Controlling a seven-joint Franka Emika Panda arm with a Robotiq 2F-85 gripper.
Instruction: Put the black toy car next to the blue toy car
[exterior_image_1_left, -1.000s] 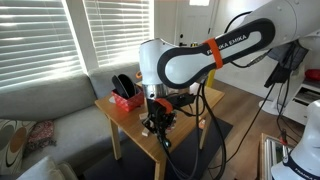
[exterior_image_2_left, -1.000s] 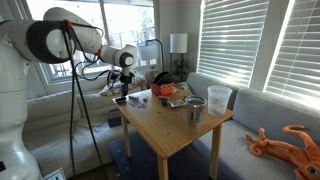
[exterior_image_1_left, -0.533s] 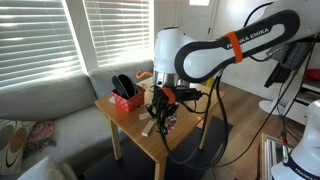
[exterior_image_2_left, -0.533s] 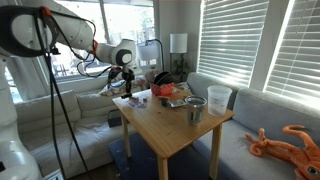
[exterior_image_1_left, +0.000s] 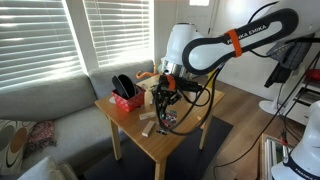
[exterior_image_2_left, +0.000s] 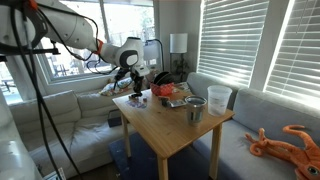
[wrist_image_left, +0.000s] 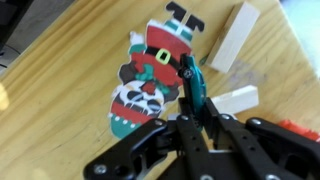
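Observation:
My gripper needs to release the black toy car on the table (exterior_image_1_left: 160, 97) next to the upright white block near the red box.
My gripper (wrist_image_left: 196, 128) is shut on a small toy car (wrist_image_left: 192, 88) that looks thin and shows a teal-blue part, seen edge-on, so I cannot tell which car it is. I hold it above the wooden table (wrist_image_left: 70, 110), over a flat Santa-and-panda figure (wrist_image_left: 150, 80). In both exterior views the gripper (exterior_image_1_left: 161, 100) (exterior_image_2_left: 135, 84) hangs over the table (exterior_image_1_left: 150, 140) (exterior_image_2_left: 170, 135), near one end, the far end in exterior view 2. No separate black toy car or second car shows clearly in any view.
Two white blocks (wrist_image_left: 232, 38) (wrist_image_left: 236, 99) lie by the figure. A red box with a black thing (exterior_image_1_left: 125, 98) stands at one table end. A metal cup (exterior_image_2_left: 195, 110), a white cup (exterior_image_2_left: 220, 97) and red items (exterior_image_2_left: 170, 92) stand on the table. A sofa (exterior_image_1_left: 45, 110) flanks it.
The arm has risen a little and turned its wrist, carrying the shut gripper and the toy away from the table's front edge toward its middle.

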